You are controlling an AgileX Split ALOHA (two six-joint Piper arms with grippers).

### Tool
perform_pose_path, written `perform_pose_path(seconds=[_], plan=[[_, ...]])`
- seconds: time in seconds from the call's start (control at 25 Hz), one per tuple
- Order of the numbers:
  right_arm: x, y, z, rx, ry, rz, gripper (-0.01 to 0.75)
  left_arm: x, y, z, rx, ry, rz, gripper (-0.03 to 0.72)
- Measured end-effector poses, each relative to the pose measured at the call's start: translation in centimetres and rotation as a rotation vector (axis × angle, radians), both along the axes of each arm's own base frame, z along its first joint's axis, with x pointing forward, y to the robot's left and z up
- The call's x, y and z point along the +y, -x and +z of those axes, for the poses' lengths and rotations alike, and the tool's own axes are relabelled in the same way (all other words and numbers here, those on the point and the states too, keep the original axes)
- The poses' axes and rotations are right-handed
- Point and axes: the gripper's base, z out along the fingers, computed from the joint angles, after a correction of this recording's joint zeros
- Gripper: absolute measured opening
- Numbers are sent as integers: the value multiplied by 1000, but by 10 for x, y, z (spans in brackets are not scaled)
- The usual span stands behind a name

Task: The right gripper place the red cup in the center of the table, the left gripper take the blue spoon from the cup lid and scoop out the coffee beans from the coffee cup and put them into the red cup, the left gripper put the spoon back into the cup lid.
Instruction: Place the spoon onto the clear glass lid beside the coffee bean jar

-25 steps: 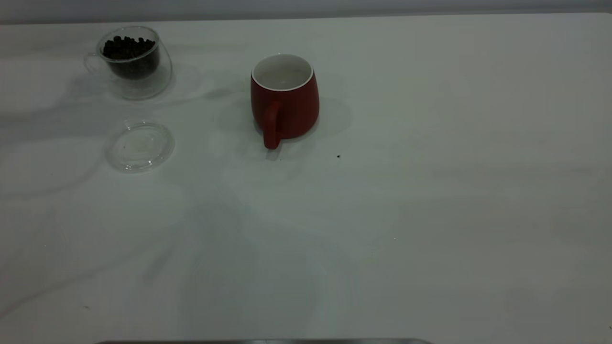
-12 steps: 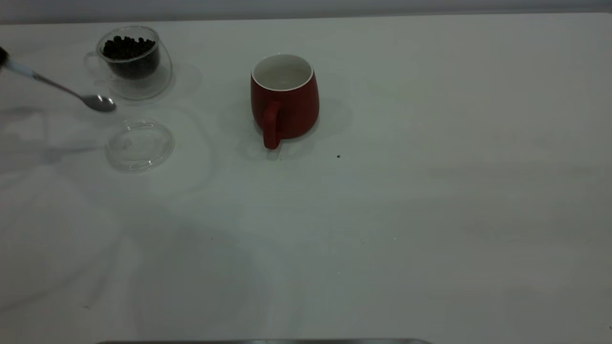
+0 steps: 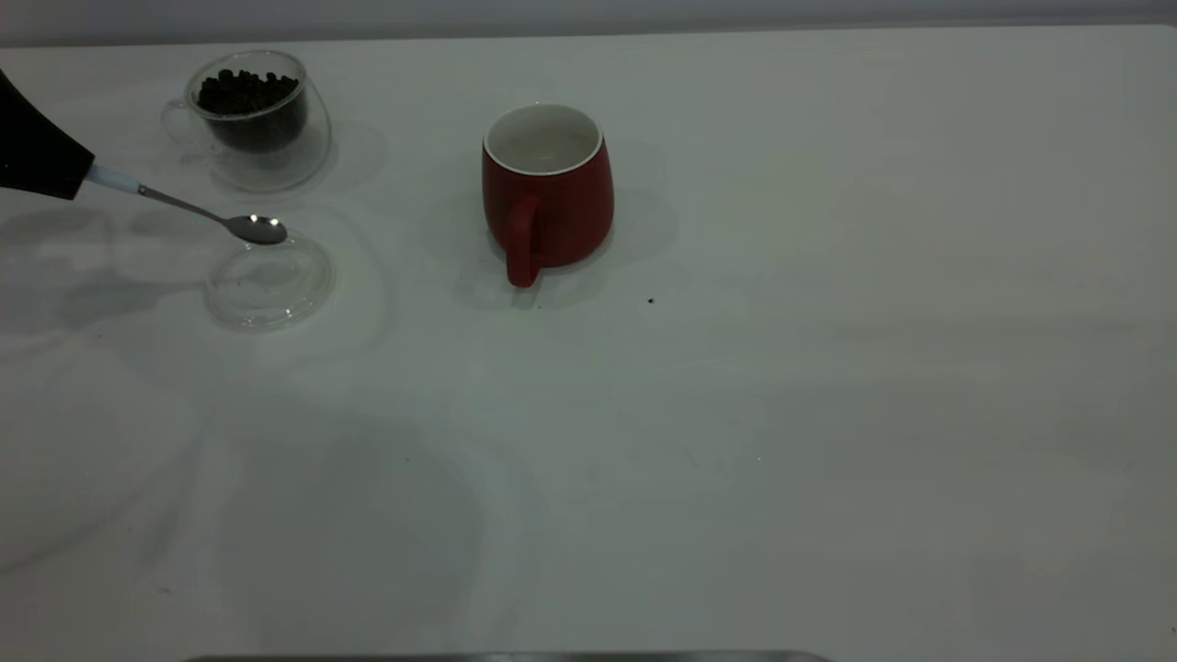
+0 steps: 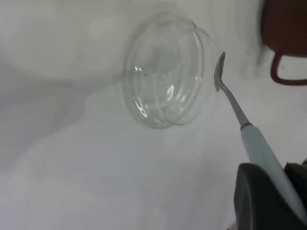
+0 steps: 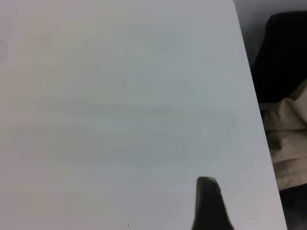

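Note:
My left gripper needs to drop the blue spoon inside the clear cup lid (image 3: 282,246) (image 4: 189,72), with the spoon's bowl pointing toward the red cup.
My left gripper (image 3: 74,176) enters at the exterior view's left edge, shut on the pale handle of the blue spoon (image 3: 184,210). The spoon's shiny bowl looks empty and hangs over the far rim of the clear cup lid (image 3: 268,281); I cannot tell if they touch. The left wrist view shows the gripper (image 4: 283,179), the spoon (image 4: 261,151) and the lid (image 4: 168,76). The glass coffee cup (image 3: 257,119) with coffee beans (image 3: 246,92) stands behind the lid. The red cup (image 3: 552,198) stands upright mid-table, handle forward. My right gripper (image 5: 209,206) shows only as a black tip over bare table.
A tiny dark speck (image 3: 651,301) lies right of the red cup. The right wrist view shows the table's edge (image 5: 249,72), with a black object (image 5: 283,57) and beige cloth (image 5: 288,139) beyond it.
My left gripper came in from the left edge with the spoon and moved right and down, bringing the spoon's bowl from beside the coffee cup to the lid's far rim.

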Motion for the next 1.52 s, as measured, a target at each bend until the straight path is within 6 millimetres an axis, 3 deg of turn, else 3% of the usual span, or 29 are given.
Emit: perform_pose_path(seconds=[0.52,1.12,1.52], plan=[[0,0,0,0,0,0,518,0,-1,-19,11,-14,26,126],[0,0,0,0,0,0,518,-17,-6,-46,-4,21,24,126],[0,0,0,0,0,0,518,-17,-7,-48,-43,7,0,126]])
